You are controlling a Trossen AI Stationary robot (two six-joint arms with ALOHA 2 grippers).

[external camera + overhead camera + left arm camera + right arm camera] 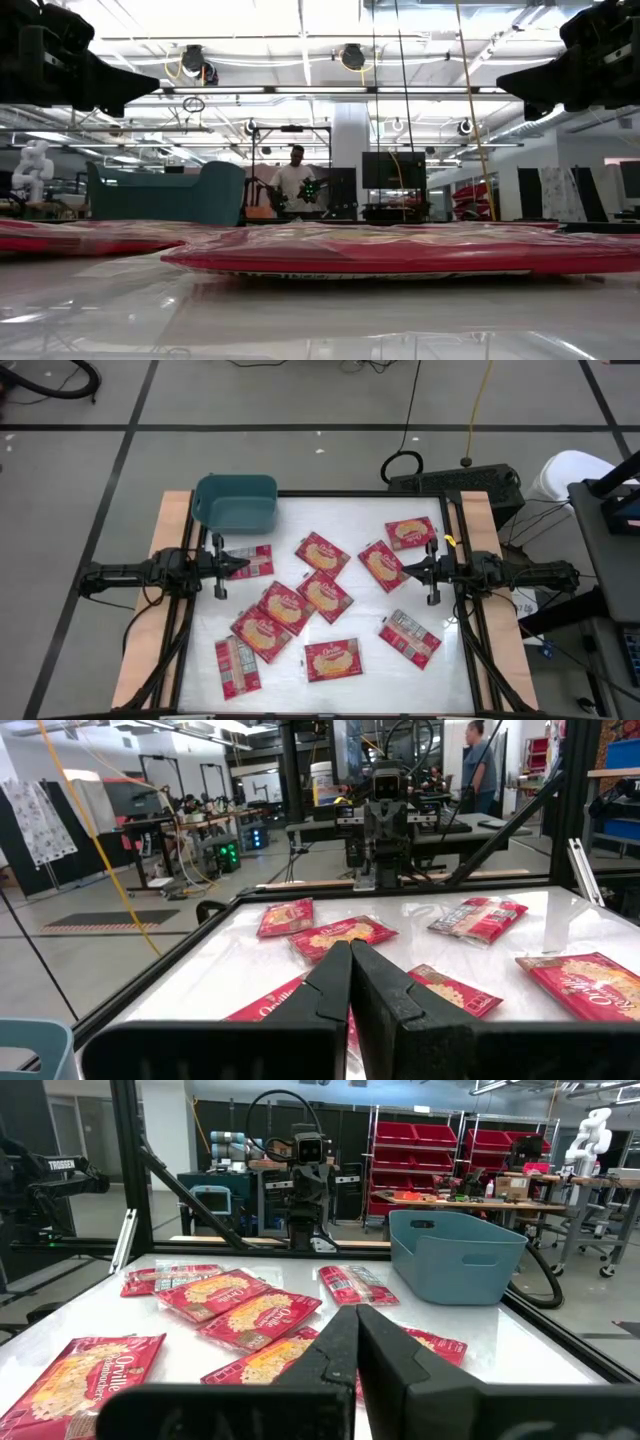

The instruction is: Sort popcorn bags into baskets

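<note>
The robot's right gripper should next grab the near corner (pixel 389 590) of the red popcorn bag that lies just beside it, between the middle bags and the right gripper.
Several flat red popcorn bags lie scattered flat on the white table, among them one (pixel 322 552) in the middle, one (pixel 411 533) far right and one (pixel 332 659) near the front. Three show pale printed backs (pixel 237 665) (pixel 410 638). The teal-blue basket (pixel 235 502) stands at the far left corner and also shows in the right wrist view (pixel 455 1255). My left gripper (pixel 245 565) (pixel 351 955) hovers shut at the table's left side, over a bag (pixel 256 562). My right gripper (pixel 402 571) (pixel 357 1320) hovers shut at the right side, beside a bag (pixel 383 565). Both point level toward the middle.
Wooden strips (pixel 150 630) and dark frame rails run along both table sides. A black box with cables (pixel 455 482) sits beyond the far right corner. A person (pixel 295 182) stands far off in the room behind the table. A bare patch of table (pixel 350 510) lies right of the basket.
</note>
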